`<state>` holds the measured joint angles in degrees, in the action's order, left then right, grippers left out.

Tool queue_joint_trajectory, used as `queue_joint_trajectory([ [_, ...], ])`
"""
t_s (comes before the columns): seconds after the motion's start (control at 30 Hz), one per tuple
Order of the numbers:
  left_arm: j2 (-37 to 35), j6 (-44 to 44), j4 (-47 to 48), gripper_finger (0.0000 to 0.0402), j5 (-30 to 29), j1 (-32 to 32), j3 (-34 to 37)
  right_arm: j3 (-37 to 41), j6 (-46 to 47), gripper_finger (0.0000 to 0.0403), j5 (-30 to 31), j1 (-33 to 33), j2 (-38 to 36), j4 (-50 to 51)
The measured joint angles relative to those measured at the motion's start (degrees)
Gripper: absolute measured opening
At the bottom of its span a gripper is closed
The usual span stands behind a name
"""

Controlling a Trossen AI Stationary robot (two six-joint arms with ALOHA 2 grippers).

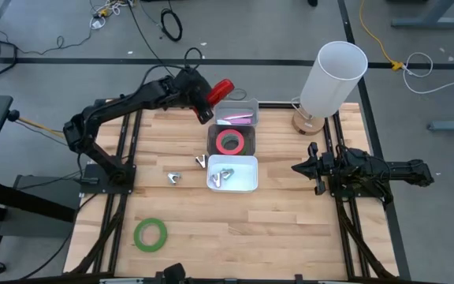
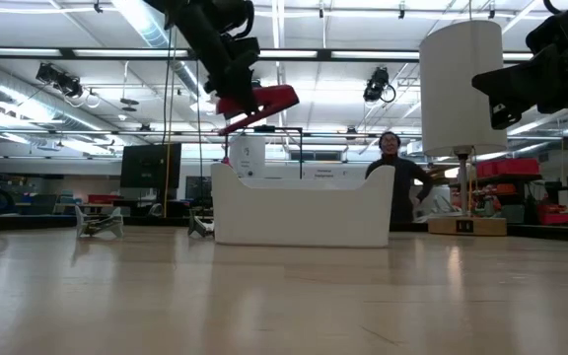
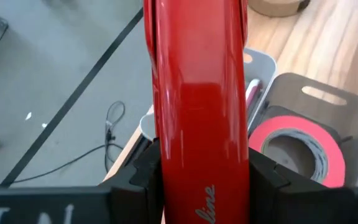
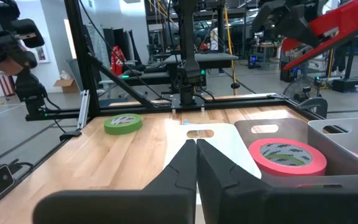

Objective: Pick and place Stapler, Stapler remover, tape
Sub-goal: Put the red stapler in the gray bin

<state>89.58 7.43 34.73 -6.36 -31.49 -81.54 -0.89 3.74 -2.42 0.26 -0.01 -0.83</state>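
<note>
Next, my left gripper sets the red stapler down in the light grey bin, between the pink item and the bin's far side [image 1: 233,110].
My left gripper [image 1: 203,96] is shut on a red stapler [image 1: 220,88] and holds it in the air over the far left corner of a light grey bin [image 1: 252,103], which holds a pink item [image 1: 239,118]. In the low view the stapler [image 2: 256,106] hangs high above the white bin [image 2: 304,209]. A pink tape roll [image 1: 231,142] lies in the dark middle bin. A green tape roll [image 1: 150,234] lies flat near the table's front left. Two metal staple removers [image 1: 173,178] [image 1: 202,162] lie on the table. My right gripper [image 1: 296,168] is shut and empty at the table's right side. My left gripper pinches the red stapler by its two long sides [image 3: 166,168] between its two fingers [image 3: 143,175], at the end nearest the wrist. The stapler sticks out forward past the fingertips. It is lifted clear and tilted, its free end [image 2: 286,96] higher.
The white near bin [image 1: 246,183] holds more metal pieces. A lamp with a white shade [image 1: 333,75] stands at the far right corner. A person [image 2: 394,182] stands in the room beyond the table. Bare wood lies at the table's near middle and right.
</note>
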Motion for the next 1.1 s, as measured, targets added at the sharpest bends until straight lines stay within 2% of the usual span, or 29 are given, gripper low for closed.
queue_joint_trajectory([
  [0.37, 4.26, 6.04, -0.52, 0.0153, 5.1, -2.15, -1.13, -0.01, -0.01, 0.0013, 0.0, 0.0, 0.0, 0.0],
  [0.8, 14.15, 9.22, 1.87, 0.0153, 5.23, -2.42, -15.12, 0.0, 0.0, 0.0013, -0.01, 0.01, 0.0, 0.01],
  [1.1, 22.92, 14.96, 3.81, 0.0155, 5.2, -3.75, -25.23, -0.01, 0.01, 0.0013, -0.01, 0.0, 0.0, 0.01],
])
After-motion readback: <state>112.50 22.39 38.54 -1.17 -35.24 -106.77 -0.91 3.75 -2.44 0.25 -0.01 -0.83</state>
